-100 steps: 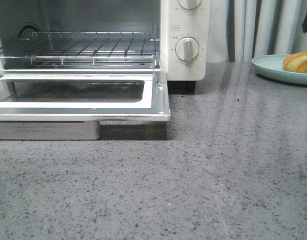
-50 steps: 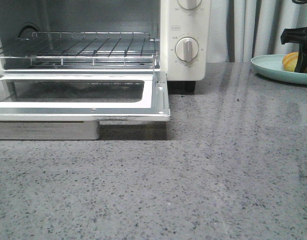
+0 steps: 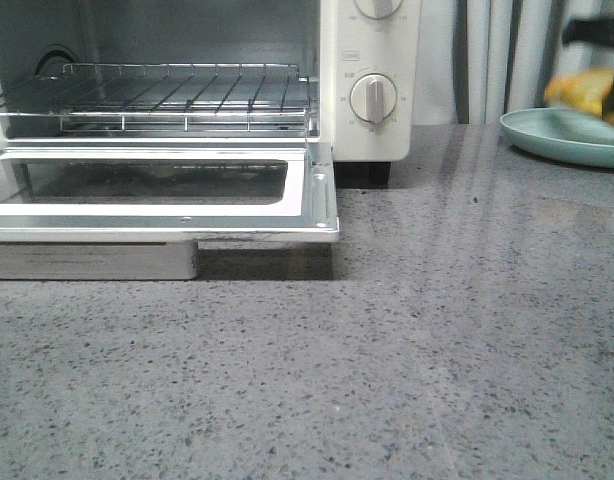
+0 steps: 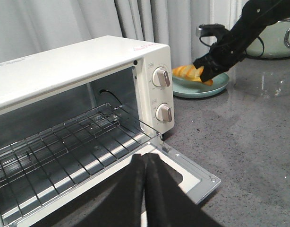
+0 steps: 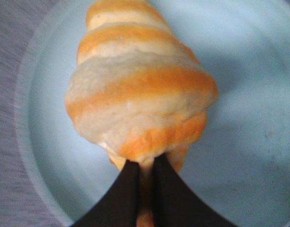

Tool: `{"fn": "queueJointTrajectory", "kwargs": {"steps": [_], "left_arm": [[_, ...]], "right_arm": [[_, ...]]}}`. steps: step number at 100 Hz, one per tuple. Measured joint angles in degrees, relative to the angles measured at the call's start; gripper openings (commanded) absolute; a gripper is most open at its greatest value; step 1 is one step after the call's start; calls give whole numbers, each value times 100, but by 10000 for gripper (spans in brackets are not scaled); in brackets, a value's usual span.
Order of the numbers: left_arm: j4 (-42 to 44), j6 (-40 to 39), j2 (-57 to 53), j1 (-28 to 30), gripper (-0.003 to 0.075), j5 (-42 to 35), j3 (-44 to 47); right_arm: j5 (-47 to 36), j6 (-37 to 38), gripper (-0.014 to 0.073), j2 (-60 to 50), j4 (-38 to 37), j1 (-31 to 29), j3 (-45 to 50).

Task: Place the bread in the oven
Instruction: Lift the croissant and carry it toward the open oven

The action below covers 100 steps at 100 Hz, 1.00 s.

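Observation:
Next, my right gripper lets go of the bread on the middle of the bare wire rack (image 3: 151,72) inside the cream-white oven.
The bread (image 5: 140,94), an orange croissant roll with pale stripes, hangs just above the light-blue plate (image 5: 244,71), pinched at its near end by my right gripper (image 5: 144,166). In the front view it is a blurred orange shape (image 3: 579,92) at the far right over the plate (image 3: 557,138). It also shows in the left wrist view (image 4: 188,72), held by the right gripper (image 4: 205,71). The cream-white oven (image 3: 372,80) stands at the left with its glass door (image 3: 167,190) folded down and its wire rack (image 3: 157,95) bare. My left gripper (image 4: 145,158) is shut and empty, over the open door (image 4: 192,172).
Grey curtains (image 3: 507,60) hang behind the speckled grey counter (image 3: 387,360). A pale-green appliance (image 4: 277,38) stands at the back beyond the plate. The open oven door juts out over the counter at the left.
My right gripper came down onto the plate, closed on the bread, and has lifted it a little off the plate. The left arm and oven have not moved.

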Motion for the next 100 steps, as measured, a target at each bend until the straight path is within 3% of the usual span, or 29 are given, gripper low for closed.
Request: {"fn": "queueJointTrajectory", "kwargs": {"steps": [23, 43, 68, 82, 100], "left_arm": [[0, 0, 0, 0, -22, 9, 0], [0, 0, 0, 0, -22, 9, 6], [0, 0, 0, 0, -22, -12, 6], [-43, 0, 0, 0, -22, 0, 6], [-62, 0, 0, 0, -22, 329, 6]], "right_arm": [[-749, -119, -67, -1584, 62, 971, 0], [-1010, -555, -67, -2575, -57, 2810, 0], [-748, -784, -67, -2365, -291, 4905, 0], [-605, -818, -67, -1812, -313, 5313, 0], [-495, -818, -67, -1097, -313, 5325, 0]]}}
